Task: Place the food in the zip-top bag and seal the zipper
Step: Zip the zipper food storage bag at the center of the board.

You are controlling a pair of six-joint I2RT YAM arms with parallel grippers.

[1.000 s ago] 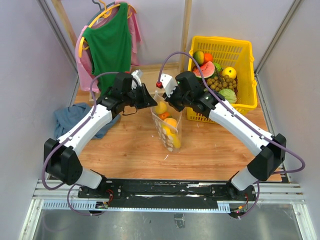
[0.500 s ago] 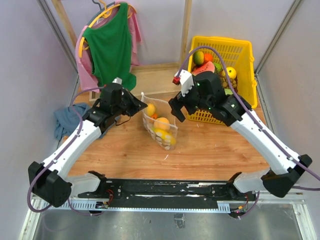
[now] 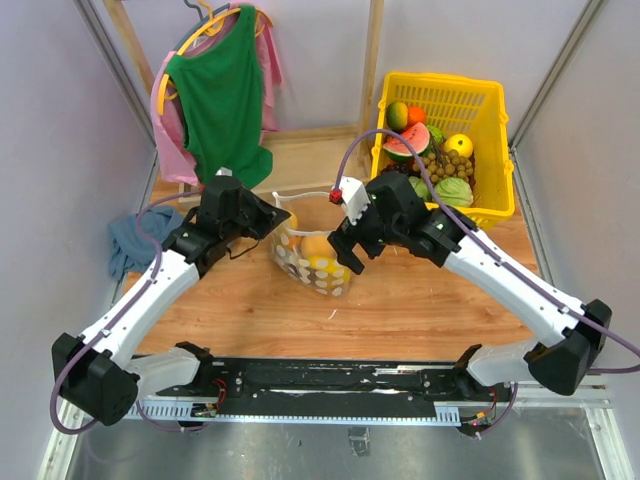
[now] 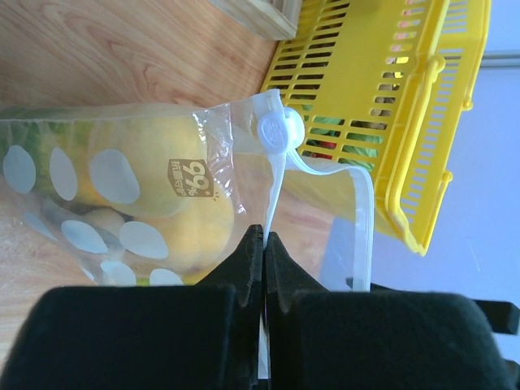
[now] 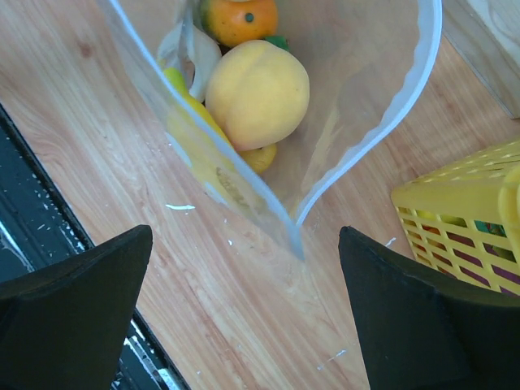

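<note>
The bag's edge in the slider's path is pinched by my left gripper, so my right gripper should hold the bag's opposite corner while my left gripper takes the bag's slider end (image 4: 245, 108).
The zip-top bag (image 3: 300, 265), clear with white dots, stands upright on the wooden table with its mouth open. Inside it are food pieces: a yellow round fruit (image 5: 257, 93), an orange fruit (image 5: 237, 18) and a banana (image 5: 188, 122). My left gripper (image 4: 265, 237) is shut on the zipper (image 4: 273, 191) just below its white slider (image 4: 279, 132), at the bag's left end (image 3: 280, 217). My right gripper (image 5: 245, 236) hangs wide open just above the mouth's near corner, touching nothing; in the top view it is at the bag's right side (image 3: 343, 252).
A yellow basket (image 3: 497, 150) with more toy fruit stands at the back right, close behind my right arm. A blue cloth (image 3: 135, 240) lies at the left edge. A green shirt (image 3: 218, 90) hangs at the back left.
My right gripper let go of the bag mouth and opened wide, then came down towards the mouth again. My left gripper pulled the bag left, and it stayed upright.
</note>
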